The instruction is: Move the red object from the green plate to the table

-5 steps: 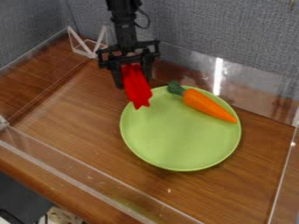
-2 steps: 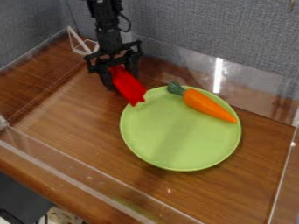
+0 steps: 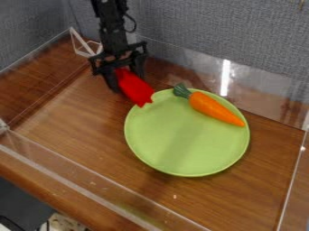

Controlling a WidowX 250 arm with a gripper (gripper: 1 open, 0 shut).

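Note:
The robot's gripper should release the red object on the table (image 3: 128,90) beside the green plate, toward the white cables.
The red object (image 3: 133,88), a bright red bar, hangs tilted from my gripper (image 3: 118,72), which is shut on its upper end. Its lower end reaches to the upper-left rim of the green plate (image 3: 182,140); whether it touches the rim I cannot tell. Most of the bar is over the brown wood-grain table (image 3: 67,99), left of the plate. The black gripper points steeply downward from the arm at the back.
An orange carrot (image 3: 215,106) with a green top lies on the plate's far right side. Clear acrylic walls (image 3: 259,77) edge the tabletop on all sides. A white-edged clear plastic bracket sits in the back left corner.
The gripper has carried the red object leftward, from above the plate's upper-left rim toward the table. It has also rolled, so the bar now slants instead of hanging straight.

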